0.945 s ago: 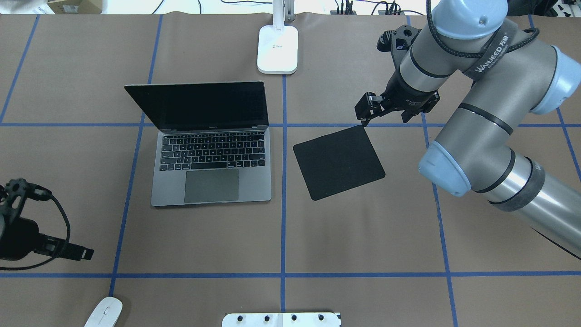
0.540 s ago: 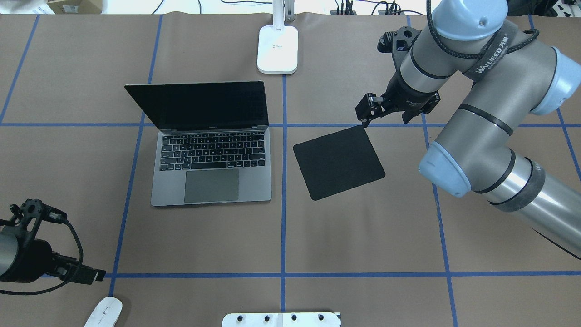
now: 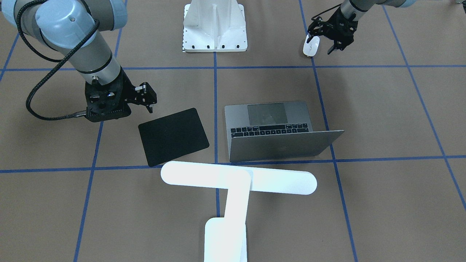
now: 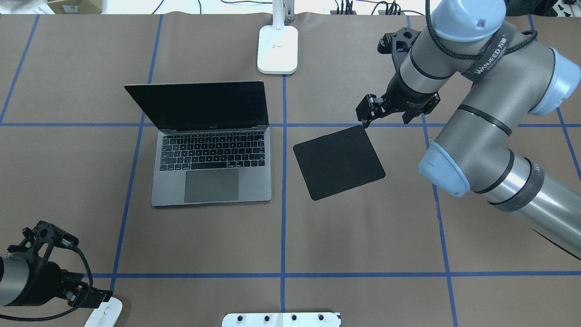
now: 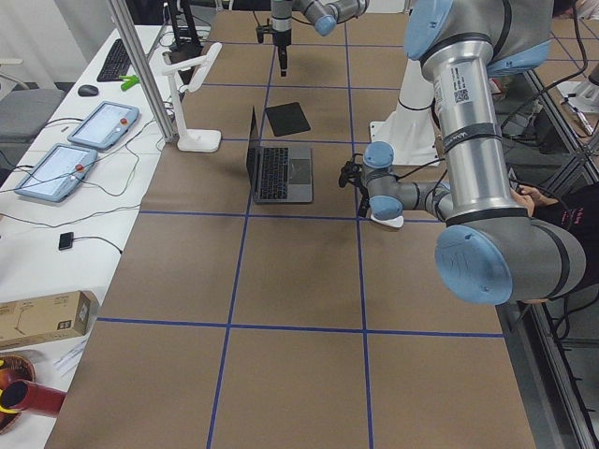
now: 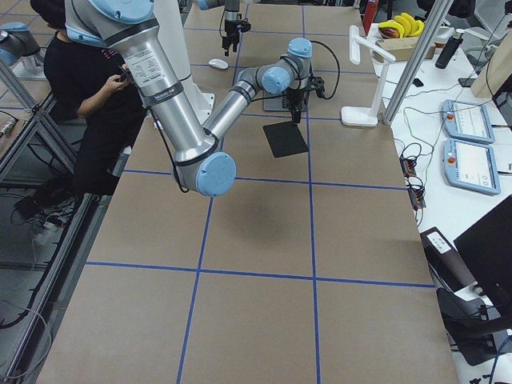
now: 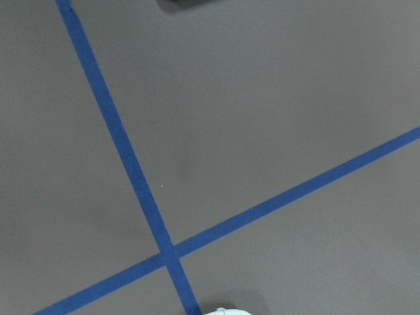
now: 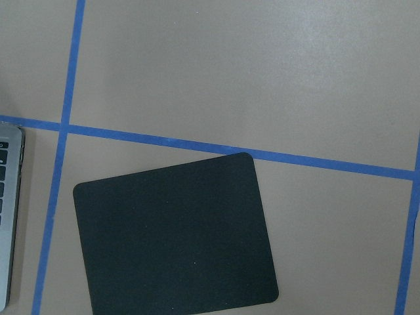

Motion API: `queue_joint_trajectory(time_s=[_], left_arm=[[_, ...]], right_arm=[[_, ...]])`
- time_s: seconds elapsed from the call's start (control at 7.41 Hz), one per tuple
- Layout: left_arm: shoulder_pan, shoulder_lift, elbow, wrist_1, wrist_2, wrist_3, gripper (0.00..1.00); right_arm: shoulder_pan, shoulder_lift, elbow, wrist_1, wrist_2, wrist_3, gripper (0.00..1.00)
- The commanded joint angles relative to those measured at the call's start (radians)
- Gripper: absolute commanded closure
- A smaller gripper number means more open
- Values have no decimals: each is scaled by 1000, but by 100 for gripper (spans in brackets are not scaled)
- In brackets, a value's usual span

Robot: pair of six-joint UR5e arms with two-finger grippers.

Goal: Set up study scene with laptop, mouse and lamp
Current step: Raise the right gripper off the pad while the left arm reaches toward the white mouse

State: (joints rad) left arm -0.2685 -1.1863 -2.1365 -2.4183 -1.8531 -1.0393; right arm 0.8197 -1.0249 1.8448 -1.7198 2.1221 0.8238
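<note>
The white mouse has its rear half [image 3: 313,41] at the end away from the laptop. Next, my left gripper closes around that half with a finger on each side.
The grey laptop [image 4: 211,184] stands open at centre left, its dark screen facing me. Behind it at the table's far edge stands the white lamp [image 4: 278,50], whose bar head [image 3: 238,178] spans the front-facing view. The white mouse [image 4: 108,314] lies at the near left edge. My left gripper [image 3: 321,43] hangs open right at the mouse [image 3: 311,46], one finger over its edge and nothing gripped. In the left wrist view, only the mouse's rim [image 7: 226,311] shows at the bottom. Above the far right corner of the black mat, my right gripper [image 4: 384,120] is open and holds nothing.
A flat black mat [image 4: 338,162] lies tilted to the right of the laptop. A white bolted pedestal [image 3: 214,25] sits at the near middle edge. Blue tape lines grid the brown table. A person [image 6: 80,104] stands beside the table behind the robot.
My left arm has moved toward the near edge, bringing its gripper from beside the laptop's level down to the mouse. The right arm has barely moved.
</note>
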Motion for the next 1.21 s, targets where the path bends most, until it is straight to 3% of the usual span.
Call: queue_joint_trajectory(time_s=[0.0, 1.08], left_arm=[[52, 16, -2, 7, 6, 1, 0], [118, -19, 44, 36, -5, -137, 0]], right_arm=[[-1, -4, -3, 0, -1, 0, 0], [-1, -7, -4, -1, -4, -2, 0]])
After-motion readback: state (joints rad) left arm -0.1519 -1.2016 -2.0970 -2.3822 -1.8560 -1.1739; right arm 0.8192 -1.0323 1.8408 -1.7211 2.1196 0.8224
